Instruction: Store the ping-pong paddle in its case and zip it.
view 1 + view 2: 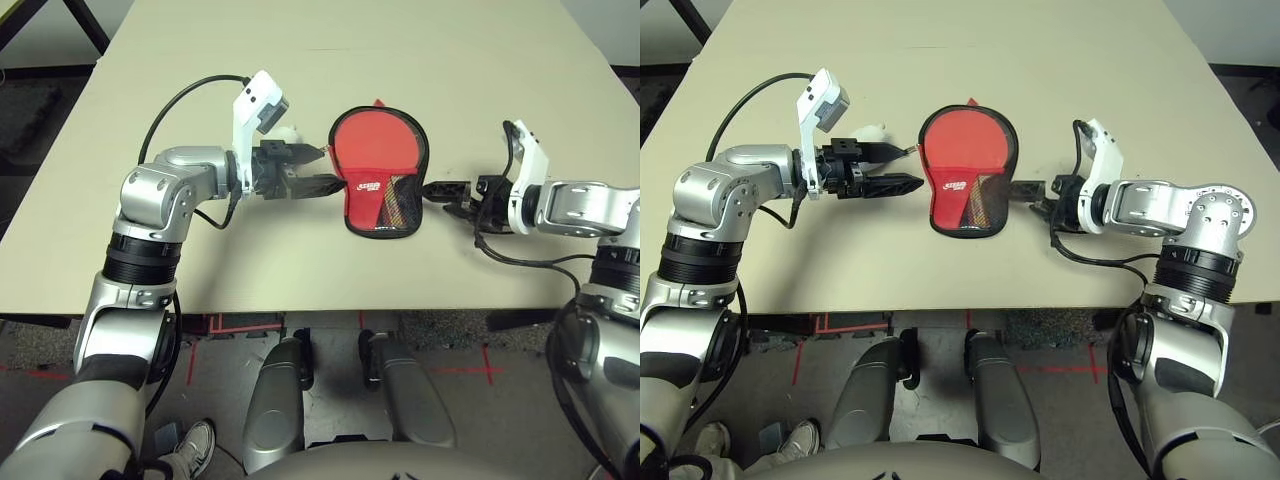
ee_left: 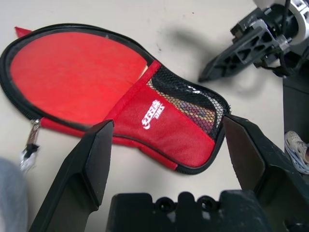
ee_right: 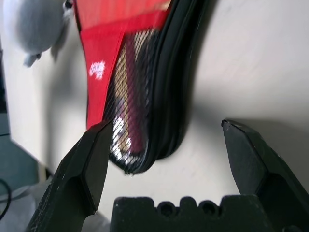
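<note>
Next, the robot's left gripper will move to the small grey-white fabric lump (image 1: 285, 133) (image 2: 12, 195) next to the case's zipper pull and close there.
The case (image 1: 372, 190), red with a white logo, a mesh pocket and a black zipper rim, lies flat at the table's middle. The ping-pong paddle (image 2: 72, 77) is inside it. Its red face fills the round part, and its striped handle (image 2: 195, 108) shows through the mesh. The zipper pull (image 2: 32, 139) sits on the rim beside my left gripper. My left gripper (image 1: 330, 167) is open, just left of the case, fingertips almost at the rim. To the right of the case's narrow end, my right gripper (image 1: 1028, 197) is open and a little apart from it.
A small grey-white fabric lump (image 1: 288, 133) lies on the table just behind my left gripper. The beige table (image 1: 300, 60) stretches bare far beyond the case. Its front edge (image 1: 300, 312) runs close below both arms. A person's shoe (image 1: 195, 445) shows on the floor.
</note>
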